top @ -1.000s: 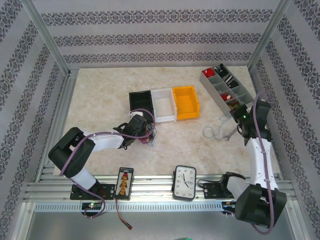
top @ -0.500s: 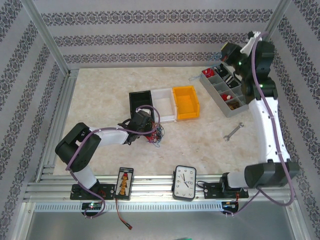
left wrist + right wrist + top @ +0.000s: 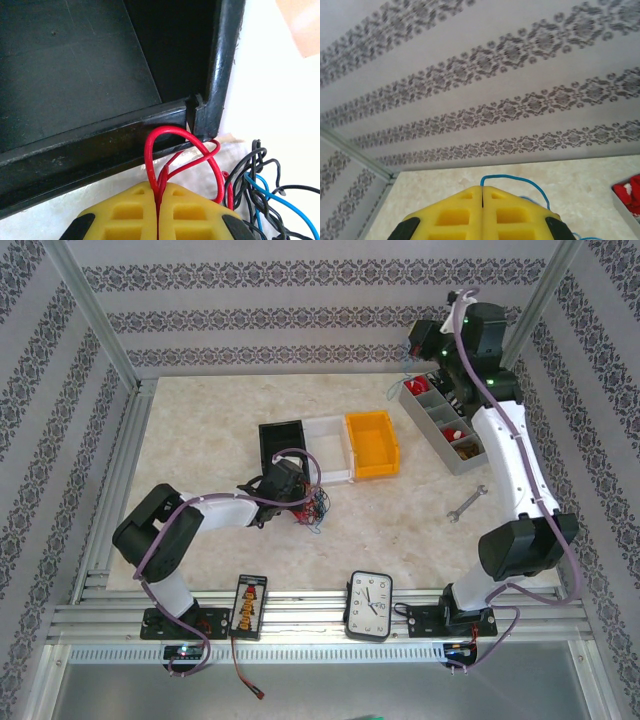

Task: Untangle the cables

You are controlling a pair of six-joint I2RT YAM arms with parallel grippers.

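My right gripper should release the thin blue cable inside the orange bin (image 3: 371, 441) beside the white one.
A small tangle of red, blue and black cables (image 3: 314, 508) lies on the table just in front of the black bin (image 3: 280, 440). My left gripper (image 3: 299, 491) is down at this bunch. In the left wrist view its yellow fingers (image 3: 160, 187) are shut on a red cable loop (image 3: 149, 162), with black and blue strands (image 3: 260, 190) to the right. My right gripper (image 3: 412, 344) is raised high at the back right, above the grey tray. In the right wrist view it (image 3: 481, 189) is shut, and a thin blue cable (image 3: 503, 175) arcs out of the jaws.
White (image 3: 328, 445) and orange (image 3: 372, 445) bins stand beside the black one. A grey compartment tray (image 3: 450, 420) holds small parts at the back right. A wrench (image 3: 467, 503) lies on the right. A clock (image 3: 369, 605) and a small black board (image 3: 249, 605) sit on the front rail.
The right arm swung up from the table beside the wrench to high near the back wall. The pale loop that lay by the wrench is gone. The left gripper shifted slightly right with the bunch.
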